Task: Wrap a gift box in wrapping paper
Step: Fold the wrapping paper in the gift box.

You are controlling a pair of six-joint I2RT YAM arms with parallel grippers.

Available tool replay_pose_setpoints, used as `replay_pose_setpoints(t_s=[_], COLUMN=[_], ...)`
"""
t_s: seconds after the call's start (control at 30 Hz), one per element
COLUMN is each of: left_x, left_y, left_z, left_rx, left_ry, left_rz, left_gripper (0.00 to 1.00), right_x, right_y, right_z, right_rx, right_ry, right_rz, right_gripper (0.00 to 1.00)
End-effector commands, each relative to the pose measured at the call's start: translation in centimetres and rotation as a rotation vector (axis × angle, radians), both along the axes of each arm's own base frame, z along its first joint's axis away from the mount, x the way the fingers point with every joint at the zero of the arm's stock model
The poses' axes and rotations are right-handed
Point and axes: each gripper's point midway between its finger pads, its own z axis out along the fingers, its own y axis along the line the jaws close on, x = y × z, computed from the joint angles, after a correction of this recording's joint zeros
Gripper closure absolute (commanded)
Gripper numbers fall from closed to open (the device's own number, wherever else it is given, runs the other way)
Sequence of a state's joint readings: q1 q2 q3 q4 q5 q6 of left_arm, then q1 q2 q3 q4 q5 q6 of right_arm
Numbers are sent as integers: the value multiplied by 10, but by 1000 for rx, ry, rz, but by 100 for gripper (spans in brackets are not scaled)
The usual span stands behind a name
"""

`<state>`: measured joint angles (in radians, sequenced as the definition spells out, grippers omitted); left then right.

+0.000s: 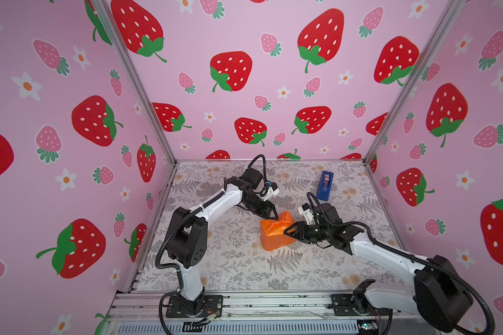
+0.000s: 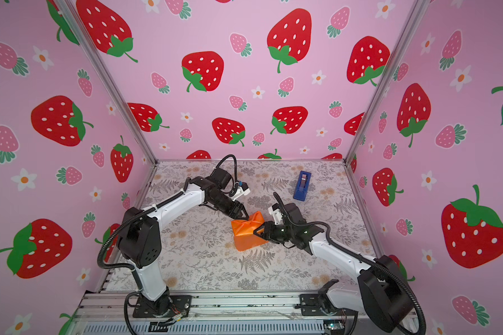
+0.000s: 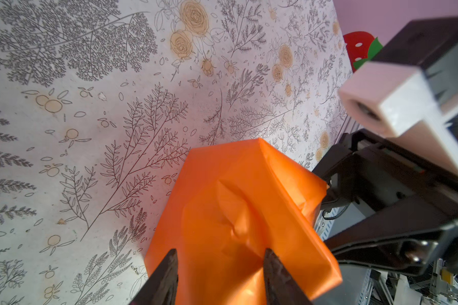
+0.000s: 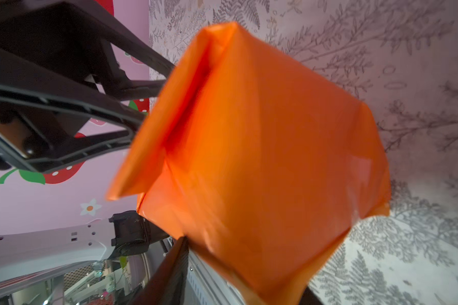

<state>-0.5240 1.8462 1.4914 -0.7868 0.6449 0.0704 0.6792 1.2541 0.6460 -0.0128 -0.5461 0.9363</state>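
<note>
My right gripper is at the parcel's near corner, diagonal to my left gripper, so it should open and pinch the side paper [image 1: 290, 219] farther outward.
The wrapping paper [image 1: 273, 235] [image 2: 246, 235] is folded into a glossy orange parcel standing mid-table. The gift box is hidden under it. My left gripper [image 1: 276, 216] [image 2: 246, 216] reaches the parcel's far top corner. In the left wrist view its jaws [image 3: 221, 254] stand apart, tips resting on the creased paper [image 3: 236, 206]. My right gripper [image 1: 289, 232] [image 2: 259, 232] comes in from the right, its jaws flanking the parcel's right side. In the right wrist view [image 4: 245, 269] one finger [image 4: 179, 253] touches the paper [image 4: 262, 158]; the other is mostly hidden behind it.
A blue tape dispenser [image 1: 325, 185] [image 2: 302, 185] stands at the back right of the floral table [image 1: 230, 261]. Pink strawberry walls close in the left, back and right sides. Both arm bases sit on the metal rail [image 1: 273, 301] along the front edge.
</note>
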Motion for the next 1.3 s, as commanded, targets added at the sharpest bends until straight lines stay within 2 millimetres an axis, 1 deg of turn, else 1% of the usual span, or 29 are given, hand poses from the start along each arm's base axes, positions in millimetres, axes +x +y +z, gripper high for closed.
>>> replay_pose_setpoints(t_s=[0.0,0.13,0.23,0.3,0.33,0.4,0.47,0.57,0.63,0.73,0.8,0.97,1.03,1.1,1.17,1.27], left_x=[-13,-17,-19,-19,-20,-22,-23,-25,-27,-29,-29,-32,-32,-33,-31,-23], left_y=[6,10,14,19,20,21,22,21,21,18,18,15,15,16,18,19], left_z=[4,-2,-13,-22,-24,-29,-32,-36,-38,-38,-38,-37,-36,-34,-28,-9], left_rx=[29,69,126,173,183,202,214,235,244,245,245,236,236,235,234,211], left_ry=[-3,-11,-9,-3,1,6,11,14,17,18,16,16,14,9,-10,-47], left_rz=[2,34,66,93,96,103,104,98,94,82,81,68,64,63,73,108], left_gripper=[46,45,45,45,45,45,44,44,44,44,44,44,44,43,43,43], right_x=[18,25,29,29,29,26,24,23,23,27,30,31,31,29,28,25], right_y=[-5,-8,-13,-14,-13,-10,-7,-2,1,4,9,17,14,7,2,1], right_z=[-3,-4,-5,1,5,15,23,31,32,28,25,7,-6,-17,-21,-27], right_rx=[-41,-61,-79,-68,-57,0,61,107,120,102,91,21,-43,-101,-123,-136], right_ry=[-46,-63,-65,-71,-73,-60,-42,-14,2,31,40,63,64,64,55,60], right_rz=[-42,-48,-56,-66,-70,-80,-101,-112,-128,-160,-158,-122,-107,-101,-106,-93], right_gripper=[55,56,56,56,52,39,31,26,23,20,19,21,24,27,31,39])
